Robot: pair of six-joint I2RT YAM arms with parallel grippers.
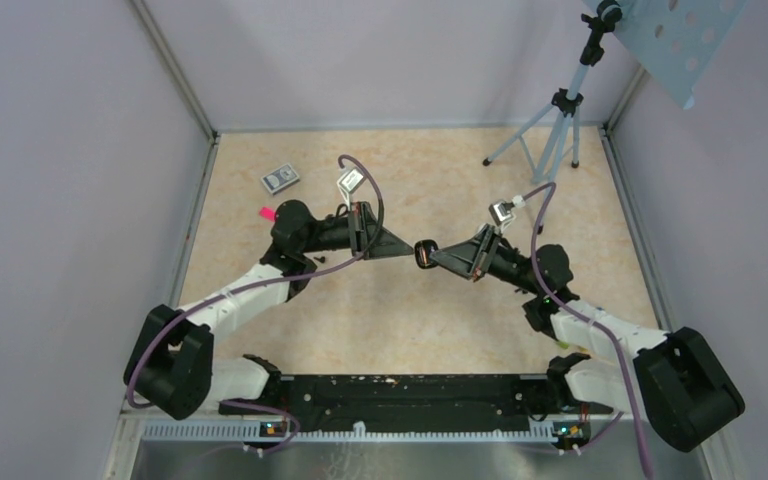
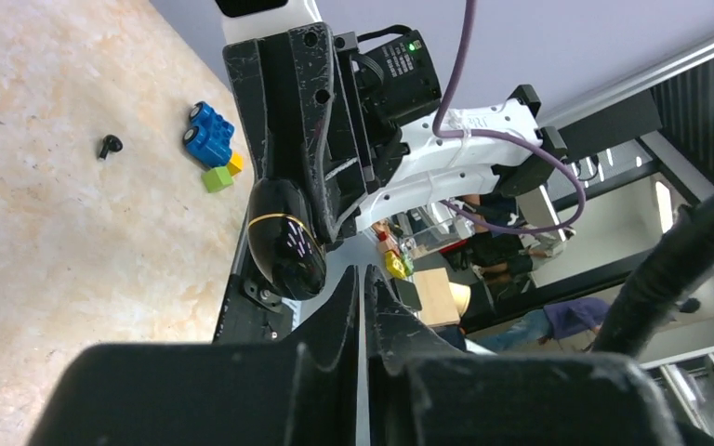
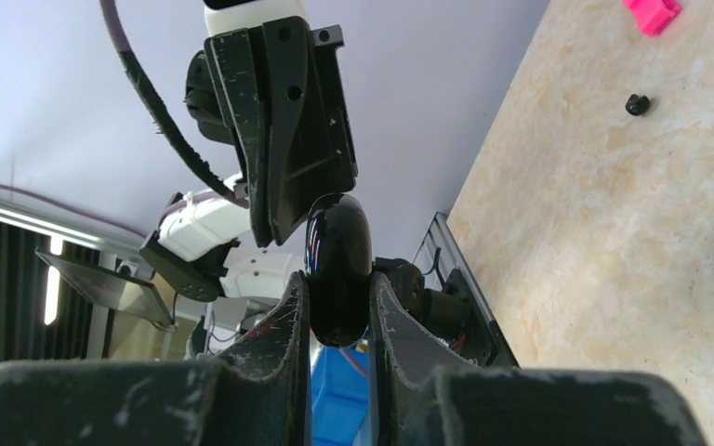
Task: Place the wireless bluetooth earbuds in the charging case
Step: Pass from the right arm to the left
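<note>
My left fingers are shut beside the closed charging case and should open, then grip its loose end [image 2: 299,279] before my right gripper releases it.
The charging case [image 1: 424,253] is a glossy black oval pebble with a thin gold seam, not white. It looks closed. My right gripper [image 1: 434,256] is shut on it and holds it above the table's middle; it also shows in the right wrist view [image 3: 337,251] between my right gripper's [image 3: 339,290] pads, and in the left wrist view [image 2: 284,242]. My left gripper [image 1: 407,248] is shut and empty, its tips right at the case's end [image 2: 364,274]. One tiny black earbud [image 3: 638,104] lies on the table near the left arm. Another earbud [image 2: 109,146] lies near the right arm.
A pink block [image 1: 267,212] and a small grey box [image 1: 280,178] lie at the back left. A blue toy car [image 2: 209,135] and a green block [image 2: 216,179] sit by the right arm. A tripod [image 1: 550,140] stands at the back right. Walls enclose the table.
</note>
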